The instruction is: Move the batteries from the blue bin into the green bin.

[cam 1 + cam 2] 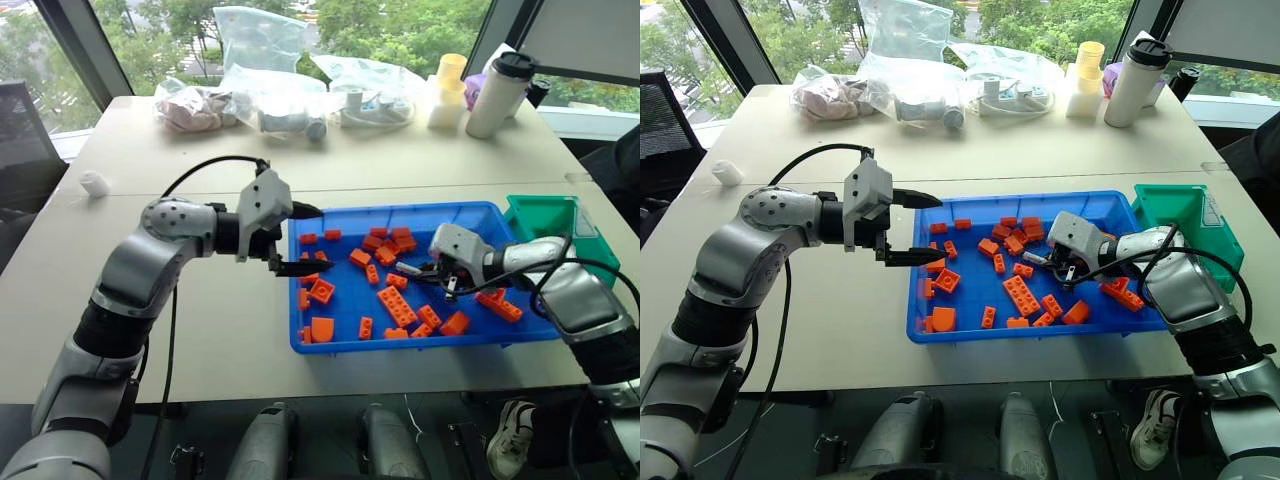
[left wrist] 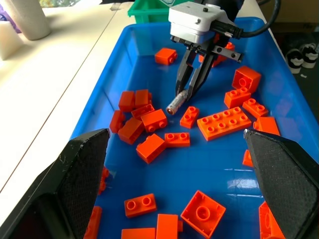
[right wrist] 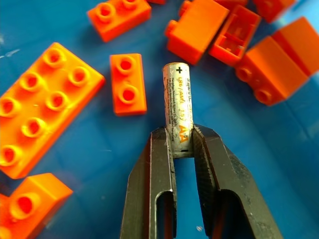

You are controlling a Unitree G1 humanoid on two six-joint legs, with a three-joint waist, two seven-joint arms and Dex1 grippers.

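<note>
The robot's right gripper will release the silver AA battery above the green bin's bottom, letting it drop close to the blue bin [image 1: 547, 249].
A silver AA battery [image 3: 178, 107] is pinched at one end between the two black fingers of my right gripper [image 3: 180, 137], which is shut on it. This battery [image 2: 178, 103] sticks out past the fingertips and slants down close to the floor of the blue bin [image 1: 400, 208], among orange bricks. The right gripper [image 1: 425, 270] sits over the bin's middle right. My left gripper [image 1: 320, 240] hovers open over the bin's left rim, with nothing between its fingers. The green bin [image 1: 550, 215] stands just past the blue bin's right end.
Many orange bricks [image 1: 397, 305] are scattered across the blue bin. Plastic bags [image 1: 270, 95], a white tumbler [image 1: 497, 95] and yellow cups [image 1: 447, 90] line the table's far side. A small white object [image 1: 95, 183] lies at the far left.
</note>
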